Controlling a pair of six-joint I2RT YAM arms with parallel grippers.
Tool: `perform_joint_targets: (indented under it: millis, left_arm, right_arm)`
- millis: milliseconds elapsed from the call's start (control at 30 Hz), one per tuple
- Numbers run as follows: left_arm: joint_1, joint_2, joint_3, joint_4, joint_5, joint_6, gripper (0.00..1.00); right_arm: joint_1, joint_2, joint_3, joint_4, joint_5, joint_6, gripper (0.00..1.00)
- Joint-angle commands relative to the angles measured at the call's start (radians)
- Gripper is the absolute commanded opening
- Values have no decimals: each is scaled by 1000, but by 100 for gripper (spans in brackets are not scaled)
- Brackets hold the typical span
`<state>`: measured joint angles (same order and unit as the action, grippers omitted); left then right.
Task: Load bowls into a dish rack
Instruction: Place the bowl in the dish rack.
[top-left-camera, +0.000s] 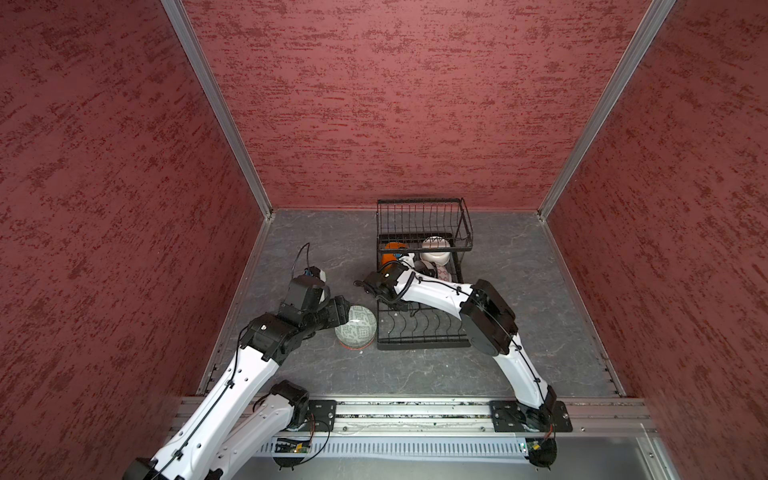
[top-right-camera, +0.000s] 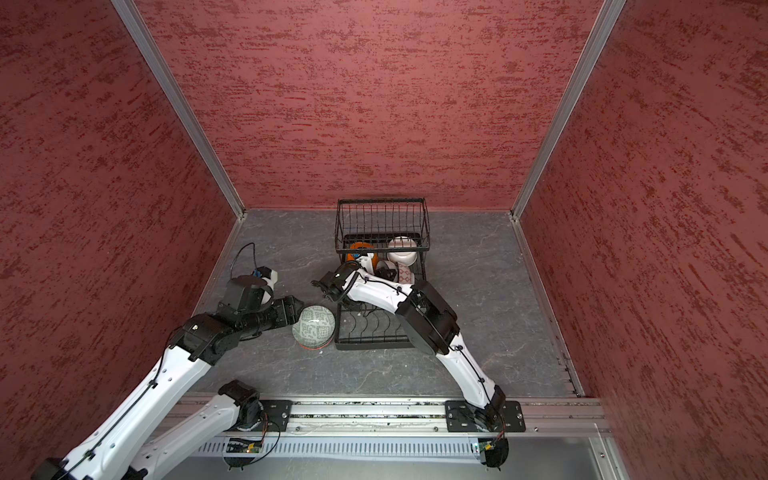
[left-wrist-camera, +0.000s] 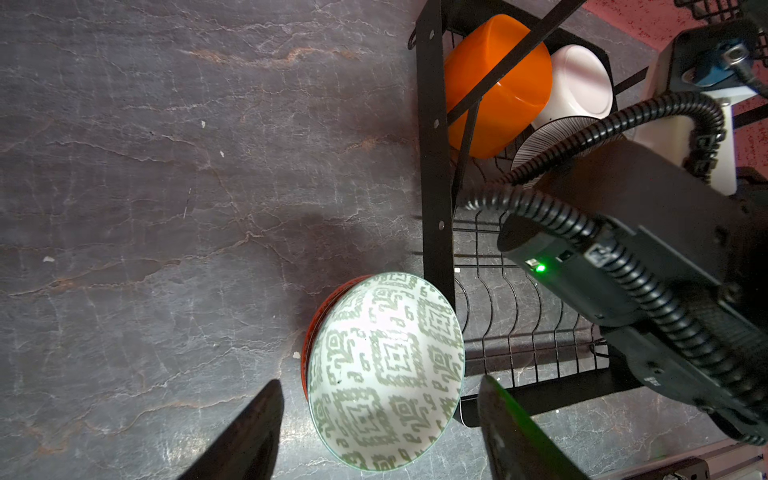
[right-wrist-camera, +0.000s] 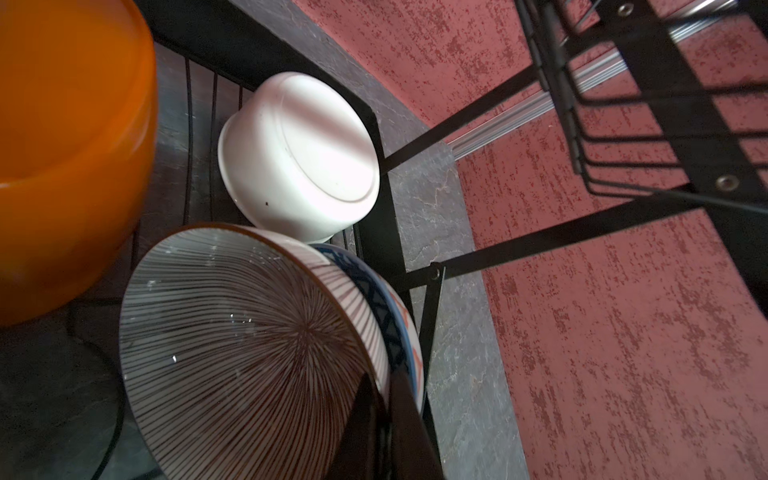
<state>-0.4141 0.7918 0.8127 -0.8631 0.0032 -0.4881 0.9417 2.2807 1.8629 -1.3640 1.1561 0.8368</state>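
Next, my right gripper sets the striped bowl down upright and lets go of it between the orange bowl and the blue-and-red patterned bowl (top-left-camera: 420, 273) (right-wrist-camera: 252, 352).
A green-patterned bowl (top-left-camera: 356, 328) (left-wrist-camera: 386, 370) sits nested on a red-rimmed bowl (left-wrist-camera: 311, 328) on the table, against the left side of the black dish rack (top-left-camera: 422, 344) (left-wrist-camera: 436, 166). My left gripper (left-wrist-camera: 380, 384) (top-left-camera: 340, 307) is open, with a finger on either side of that bowl's near edge and a gap at each. Inside the rack lie an orange bowl (top-left-camera: 390, 253) (right-wrist-camera: 62, 145), a white bowl (top-left-camera: 436, 249) (right-wrist-camera: 299, 153) showing its base, a brown-striped bowl (right-wrist-camera: 241, 332) and a blue-and-red patterned bowl (right-wrist-camera: 399, 324) behind it. My right gripper (right-wrist-camera: 380, 378) is shut on the striped bowl's rim.
The rack's raised basket (top-left-camera: 424, 224) stands over its far end, above the orange and white bowls. Curved slot wires (top-left-camera: 415, 324) at the rack's near end hold nothing. My right arm (top-left-camera: 482, 316) crosses over the rack. Red walls (top-left-camera: 104, 208) enclose the grey table.
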Motion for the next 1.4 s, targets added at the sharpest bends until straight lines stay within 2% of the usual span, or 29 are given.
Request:
perform_joint_targets:
  millis: [0,300,533,1133,1367]
  left_arm:
    - [9,-12,-12,13,14,19,74]
    - [14,-21,-10,9,15,23,74]
    - [17,-20,-10,9,20,23,74]
    - [21,-19,-14,12,23,25,74]
    - [24,-11,-14,18,26,28,74]
  right_arm:
    - [20,29,37,-70,-10,100,0]
    - [23,58,85,-113,-17,148,0]
    - [24,128,186,-225,-11,223,0]
    - [35,148,229,-191,-65,186,0]
    - [40,148,236,-181,-78,176,11]
